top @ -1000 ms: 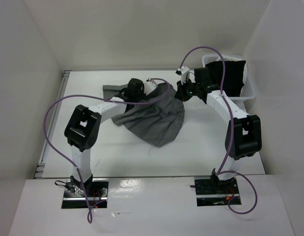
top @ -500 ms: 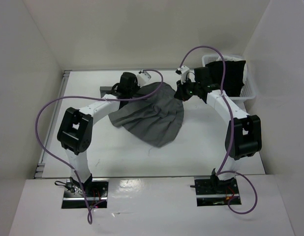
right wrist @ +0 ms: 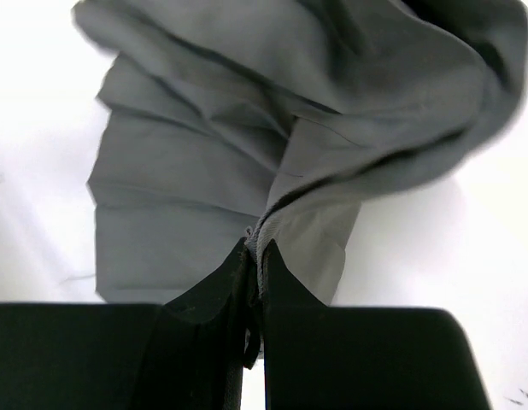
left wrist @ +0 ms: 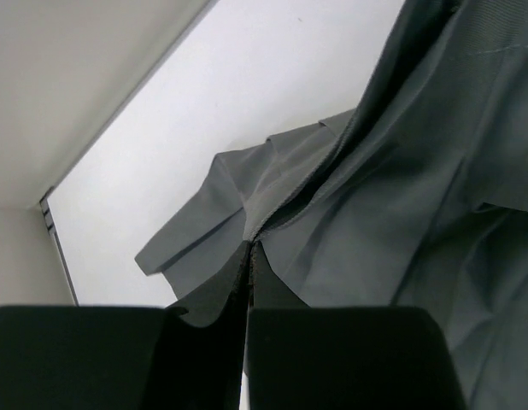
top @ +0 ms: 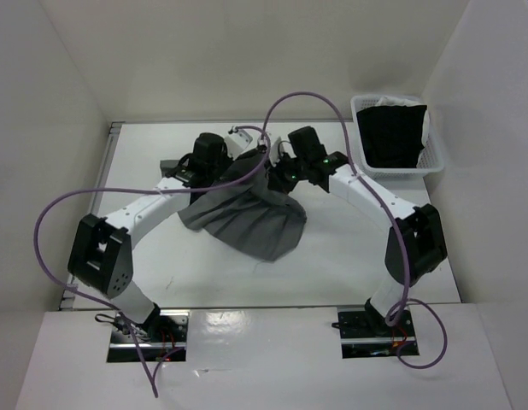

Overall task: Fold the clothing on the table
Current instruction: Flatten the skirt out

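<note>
Next, my right gripper releases the skirt's waist edge, now lifted between the two arms, on the white table (top: 308, 191) next to the spread fabric, toward the basket.
The clothing, a mid-grey pleated skirt (top: 251, 222), lies on the white table (top: 358, 248) with its upper edge lifted and bunched between the two arms. My left gripper (top: 216, 160) is shut on a pleated edge of the skirt (left wrist: 401, 213); its jaws (left wrist: 249, 249) pinch the seam above the table (left wrist: 247, 85). Just to its right, my right gripper (top: 278, 175) is shut on the skirt's thick hem or waistband edge (right wrist: 307, 239), its tips (right wrist: 256, 245) close together. The rest of the fabric (right wrist: 187, 188) hangs down and spreads over the table (right wrist: 435, 256).
A white slatted basket (top: 435, 161) with a black garment (top: 394, 137) in it stands at the back right corner. White walls enclose the table on three sides. Purple cables loop above both arms.
Both grippers have moved left with the skirt, and the right one has come close to the left one. The skirt's top edge has bunched together and the fabric has slid left.
</note>
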